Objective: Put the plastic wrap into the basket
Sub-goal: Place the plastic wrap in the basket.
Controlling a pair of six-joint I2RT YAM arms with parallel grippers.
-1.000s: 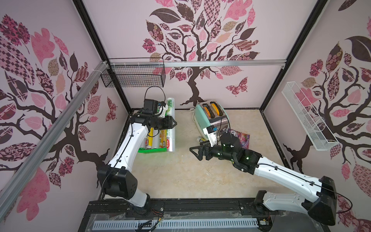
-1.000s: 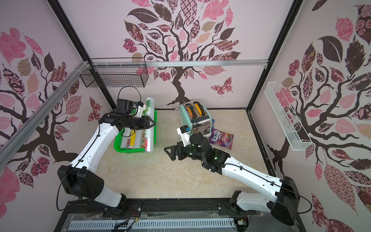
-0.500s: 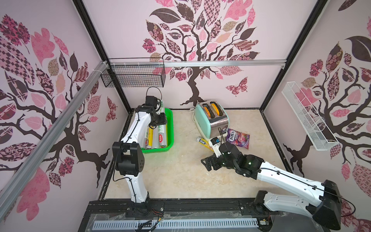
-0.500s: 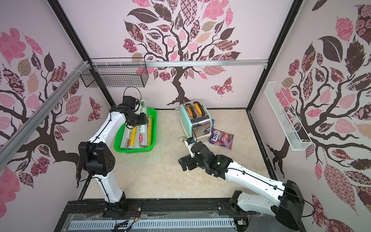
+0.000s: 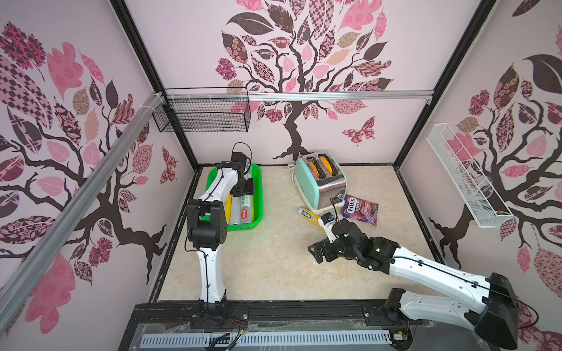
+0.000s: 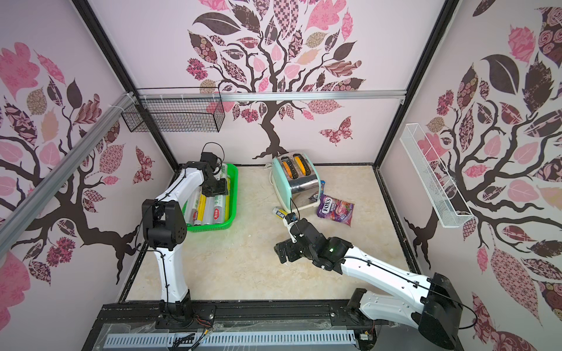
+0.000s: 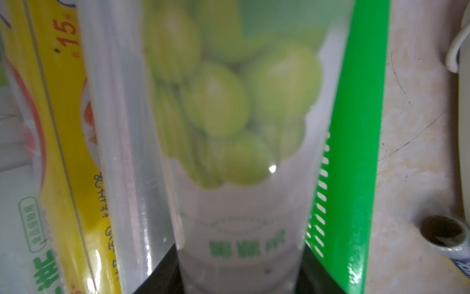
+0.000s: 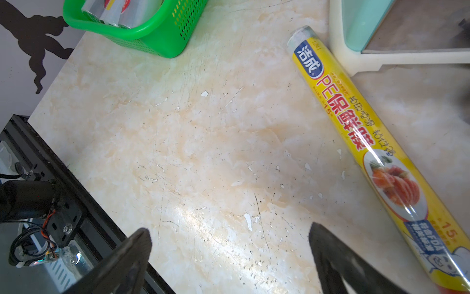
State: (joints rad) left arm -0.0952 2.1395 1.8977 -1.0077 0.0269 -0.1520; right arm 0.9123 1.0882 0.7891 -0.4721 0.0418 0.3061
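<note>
My left gripper is going to put the clear roll down between the other rolls and the green basket's toaster-side (image 5: 237, 198) (image 7: 237, 196). The clear roll is still between my fingers, but it's already over its place in the basket, so it's time to let go.
The green basket (image 5: 259, 194) (image 6: 234, 194) stands at the back left with several rolls of plastic wrap (image 5: 245, 209) (image 6: 217, 212) lying lengthwise in it. My left gripper (image 5: 244, 190) (image 6: 216, 190) is down inside it, shut on a clear roll with green grapes printed on it (image 7: 229, 114), which lies beside the basket's wall (image 7: 361, 127). One yellow roll (image 5: 310, 216) (image 6: 281, 212) (image 8: 368, 142) lies on the table by the toaster. My right gripper (image 5: 316, 252) (image 6: 281, 250) (image 8: 229, 241) hovers open and empty just in front of that roll.
A mint toaster (image 5: 320, 179) stands at the back middle, with a purple candy bag (image 5: 360, 209) to its right. A black wire basket (image 5: 202, 114) hangs on the back wall and a white wire rack (image 5: 465, 179) on the right wall.
My left arm brought the clear roll down from above the basket and laid it lengthwise inside. My right arm drew back from the table's middle toward the front right, staying open.
</note>
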